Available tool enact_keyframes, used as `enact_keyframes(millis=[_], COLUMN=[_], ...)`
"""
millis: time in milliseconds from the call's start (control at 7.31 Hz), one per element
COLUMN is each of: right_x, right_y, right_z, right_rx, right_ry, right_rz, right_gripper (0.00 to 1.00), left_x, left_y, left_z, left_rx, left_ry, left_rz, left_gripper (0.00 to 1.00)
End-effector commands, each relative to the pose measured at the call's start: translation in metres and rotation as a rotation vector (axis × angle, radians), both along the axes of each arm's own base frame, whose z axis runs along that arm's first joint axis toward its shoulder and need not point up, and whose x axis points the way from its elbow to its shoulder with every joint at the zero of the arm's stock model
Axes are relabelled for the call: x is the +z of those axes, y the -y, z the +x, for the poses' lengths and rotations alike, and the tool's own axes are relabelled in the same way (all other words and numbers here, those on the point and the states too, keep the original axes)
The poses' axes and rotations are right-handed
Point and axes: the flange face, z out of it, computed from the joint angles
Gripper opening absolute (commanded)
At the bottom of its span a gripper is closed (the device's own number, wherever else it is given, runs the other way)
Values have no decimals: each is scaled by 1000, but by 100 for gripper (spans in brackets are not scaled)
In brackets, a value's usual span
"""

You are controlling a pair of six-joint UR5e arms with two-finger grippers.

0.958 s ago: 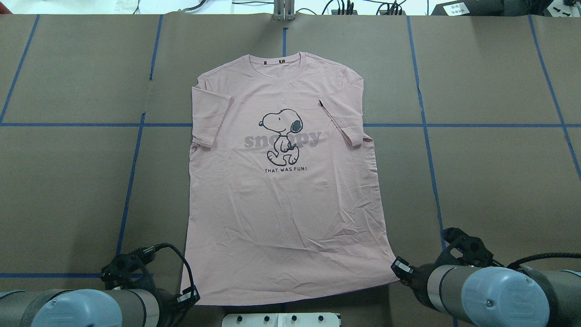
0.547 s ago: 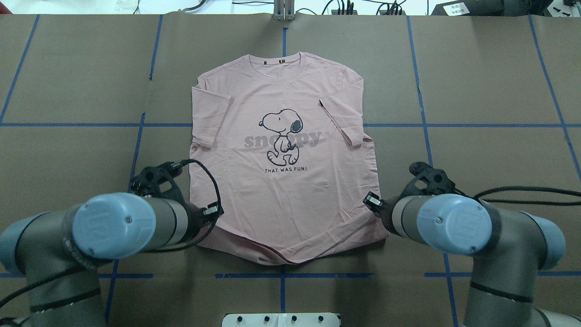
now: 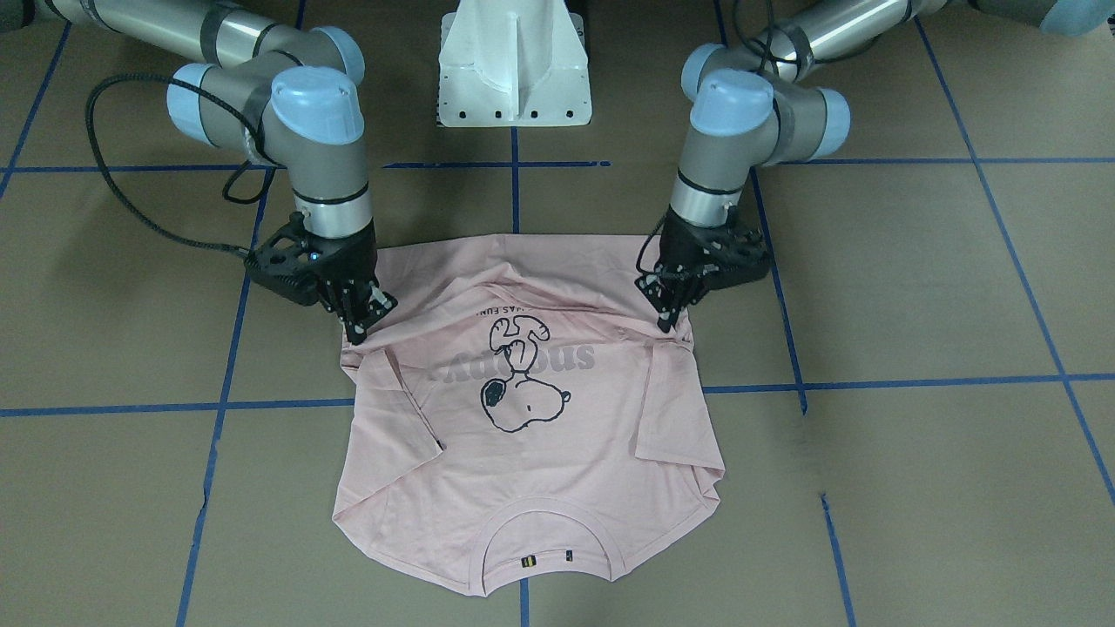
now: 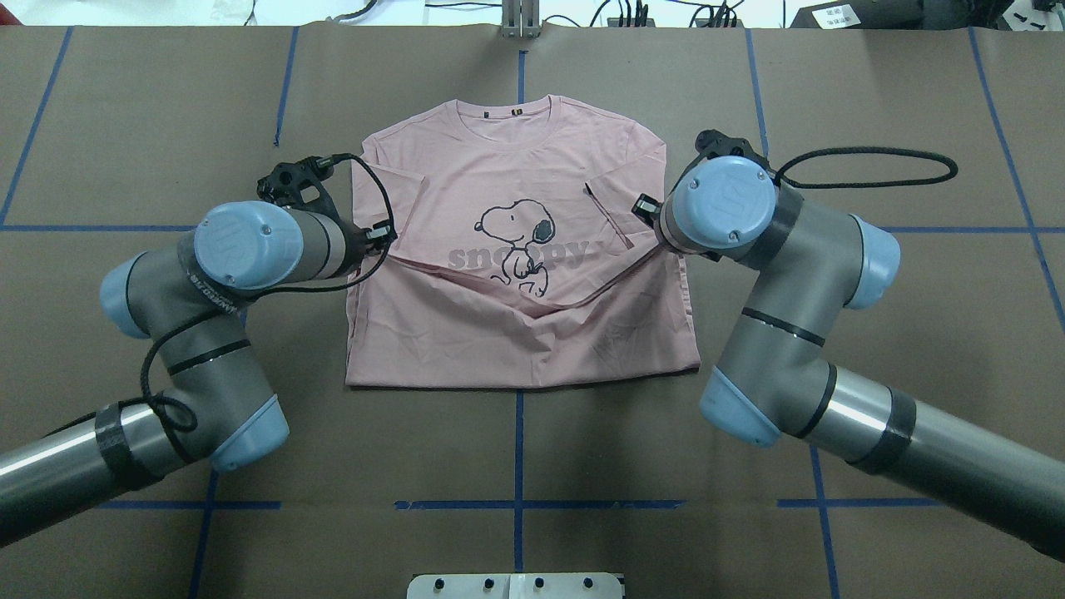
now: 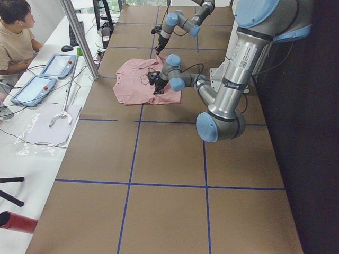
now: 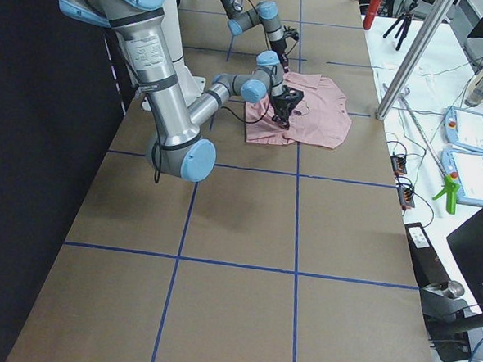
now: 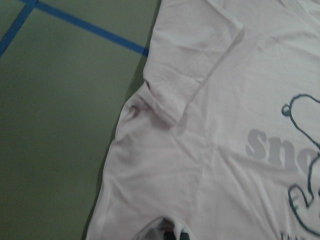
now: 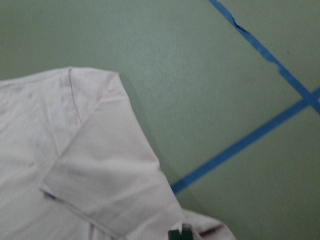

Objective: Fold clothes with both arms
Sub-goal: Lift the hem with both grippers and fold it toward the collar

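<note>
Next, the left gripper releases its hem corner, now lifted and doubled towards the collar, at the T-shirt's outer shoulder edge (image 3: 731, 501), just past the nearer folded-in sleeve.
The pale pink T-shirt (image 4: 516, 166) lies print up, collar at the far side. Its lower half is lifted and doubled over towards the collar, with the plain back showing (image 4: 516, 349). In the front-facing view my left gripper (image 3: 669, 324) is shut on one hem corner. My right gripper (image 3: 359, 331) is shut on the other hem corner. Between them the hem sags across the cartoon dog (image 3: 523, 383). The left wrist view shows a sleeve (image 7: 192, 75) ahead and fabric bunched at the fingertips (image 7: 167, 232). The right wrist view shows the other sleeve (image 8: 100, 170).
The white pedestal base (image 3: 514, 61) stands at the robot's side of the brown table, which is marked with blue tape lines (image 4: 517, 433). A metal post (image 4: 520, 21) rises at the far edge. A person (image 5: 13, 37) sits by tablets (image 5: 58, 66) beyond the table.
Both grippers have travelled from the near hem corners out over the shirt, carrying the hem away from the robot. The lower half now lies doubled over and covers the small lettering.
</note>
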Motion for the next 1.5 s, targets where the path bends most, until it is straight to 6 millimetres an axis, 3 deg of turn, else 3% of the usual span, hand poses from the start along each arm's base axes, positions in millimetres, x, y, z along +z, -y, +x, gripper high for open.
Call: enact_keyframes(millis=[0, 137, 274, 684, 821, 1095, 1368], right_x=[1, -5, -9, 12, 12, 30, 28], right_y=[75, 94, 107, 152, 158, 165, 166], right_z=[5, 1, -2, -7, -10, -19, -21], right_rx=[7, 20, 24, 12, -2, -6, -7], right_ry=[-63, -73, -81, -93, -106, -103, -98], right_rz=[-21, -31, -36, -15, -10, -8, -2], right_gripper=[0, 0, 0, 0, 0, 0, 0], left_x=[-1, -6, 6, 14, 23, 32, 41], left_y=[60, 75, 90, 127, 140, 146, 152], left_z=[-34, -51, -50, -30, -28, -22, -16], left_rx=[-97, -92, -78, -68, -63, -60, -62], left_ry=[11, 37, 83, 96, 117, 120, 106], left_rz=[44, 95, 117, 174, 187, 187, 200], left_gripper=[0, 0, 0, 0, 0, 0, 0])
